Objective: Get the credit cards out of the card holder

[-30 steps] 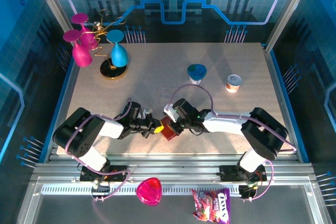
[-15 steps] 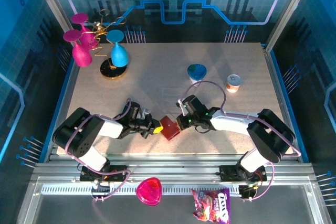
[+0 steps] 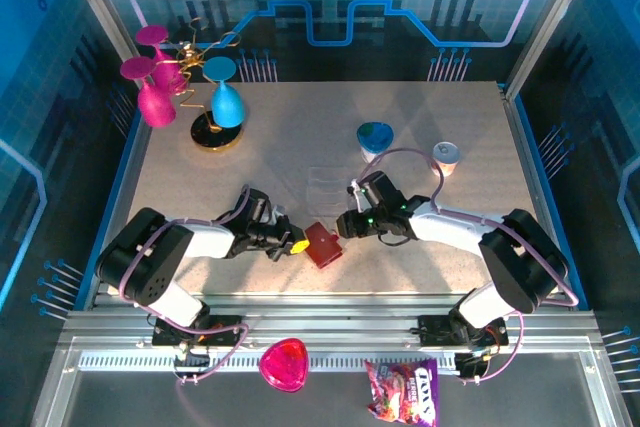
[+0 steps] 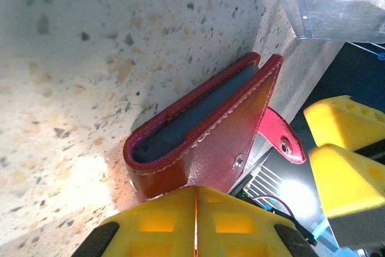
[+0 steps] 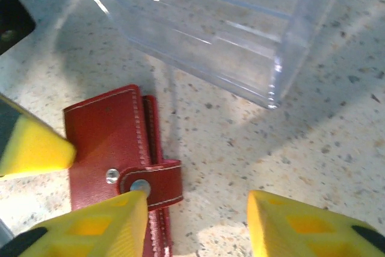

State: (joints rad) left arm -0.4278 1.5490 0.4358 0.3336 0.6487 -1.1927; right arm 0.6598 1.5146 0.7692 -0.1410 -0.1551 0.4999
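Observation:
The card holder's covers are nearly shut, so the robot's right gripper will pinch the loose snap tab [image 5: 162, 185] and pull the covers apart before the left gripper reaches inside.
The card holder [image 3: 323, 244] is a dark red wallet lying on the table between my two grippers. Its covers gape slightly and its snap tab [image 4: 283, 142] is unfastened. The left wrist view shows only a dark grey inside between the covers of the card holder [image 4: 204, 139]; the credit cards are hidden. My left gripper [image 3: 297, 245] is shut, its yellow fingertips [image 4: 195, 189] pressed together right at the wallet's near edge. My right gripper [image 3: 345, 225] is open beside the wallet. One tip of the right gripper [image 5: 194, 197] hangs over the tab of the card holder [image 5: 111, 139], the other over bare table.
A clear plastic stand [image 3: 328, 185] sits just behind the wallet, close to my right gripper. Farther back are a blue cup [image 3: 375, 139] and a small can [image 3: 445, 157]. A rack with pink and blue goblets [image 3: 226, 102] stands at the back left.
My right gripper has let go of the wallet, opened and drawn back to the right. The wallet has stayed in place, lying on the table. My left gripper has barely moved.

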